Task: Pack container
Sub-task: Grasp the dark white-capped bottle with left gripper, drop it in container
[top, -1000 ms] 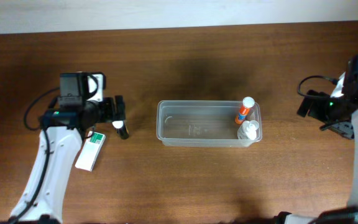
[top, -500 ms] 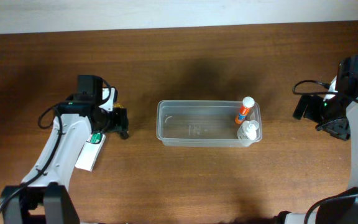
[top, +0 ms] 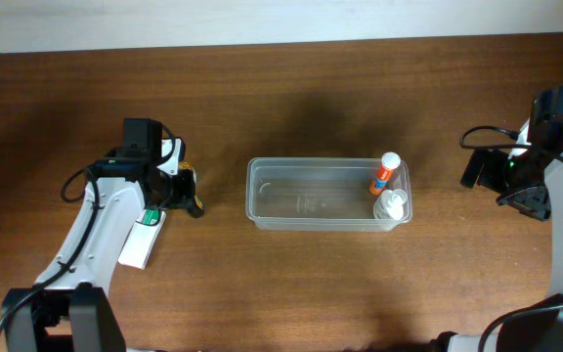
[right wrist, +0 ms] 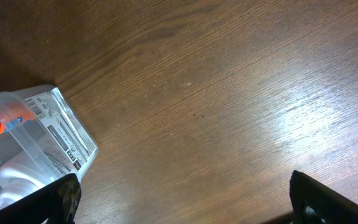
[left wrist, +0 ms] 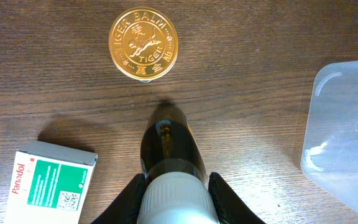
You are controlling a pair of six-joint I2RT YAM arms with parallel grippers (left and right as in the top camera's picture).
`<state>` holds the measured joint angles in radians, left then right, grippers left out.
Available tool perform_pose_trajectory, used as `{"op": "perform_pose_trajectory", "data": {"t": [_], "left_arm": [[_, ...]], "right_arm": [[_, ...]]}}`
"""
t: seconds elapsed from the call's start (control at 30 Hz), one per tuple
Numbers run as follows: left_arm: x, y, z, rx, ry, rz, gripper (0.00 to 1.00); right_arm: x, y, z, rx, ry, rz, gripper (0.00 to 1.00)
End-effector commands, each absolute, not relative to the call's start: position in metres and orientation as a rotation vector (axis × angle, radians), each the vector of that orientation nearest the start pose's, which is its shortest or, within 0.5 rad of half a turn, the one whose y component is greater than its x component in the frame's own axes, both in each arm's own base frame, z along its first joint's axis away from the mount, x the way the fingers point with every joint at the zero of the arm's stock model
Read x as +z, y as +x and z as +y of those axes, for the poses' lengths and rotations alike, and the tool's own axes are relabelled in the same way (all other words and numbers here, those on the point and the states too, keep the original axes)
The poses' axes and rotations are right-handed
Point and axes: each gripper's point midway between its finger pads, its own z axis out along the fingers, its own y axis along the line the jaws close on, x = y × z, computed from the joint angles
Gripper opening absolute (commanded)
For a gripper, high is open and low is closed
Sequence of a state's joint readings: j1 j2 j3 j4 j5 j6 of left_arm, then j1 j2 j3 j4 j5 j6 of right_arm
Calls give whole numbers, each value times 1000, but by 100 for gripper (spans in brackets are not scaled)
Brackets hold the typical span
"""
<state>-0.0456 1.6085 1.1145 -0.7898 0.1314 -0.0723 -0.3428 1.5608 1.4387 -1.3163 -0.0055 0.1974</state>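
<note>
It's too early to open my left gripper and let go of the dark brown bottle, which is still outside the clear plastic container (top: 351,210); I need to carry it into the container first, beside the white bottle.
The clear plastic container (top: 311,161) lies in the middle of the table. An orange-labelled bottle (top: 384,174) and a white bottle (top: 391,205) rest at its right end. My left gripper (top: 186,193) is left of the container, apart from it. In the left wrist view it (left wrist: 178,185) is shut on the white cap of a dark brown bottle (left wrist: 169,146) that stands on the wood, with the container's edge (left wrist: 344,118) to the right. My right gripper (top: 487,171) hangs open to the right of the container; in its own view the fingers (right wrist: 61,196) hold nothing, and the container's corner (right wrist: 61,134) is at the left.
A gold Tiger Balm tin (left wrist: 143,43) sits just beyond the dark bottle. A white-and-green Panadol carton (left wrist: 51,183) lies on the table to the bottle's left, also in the overhead view (top: 142,238) beside my left arm. A pale strip runs along the table's far edge.
My left gripper has closed from wide open onto the dark bottle's cap, after the arm shifted a little to the right. The right arm moved slightly early on, then stayed still and open.
</note>
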Motion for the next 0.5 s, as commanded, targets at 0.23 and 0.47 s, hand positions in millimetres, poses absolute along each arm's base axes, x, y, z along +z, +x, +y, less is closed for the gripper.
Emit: {"op": "perform_pose_trajectory", "data": {"t": [0.23,0.47], "left_arm": [[215,397,-73,-255,124,2534,9],[283,396,-161,-338,378,2337,6]], "right_arm": [[161,281,-99,7,800,2914,99],[161,281,-99,8,799,2914,99]]}}
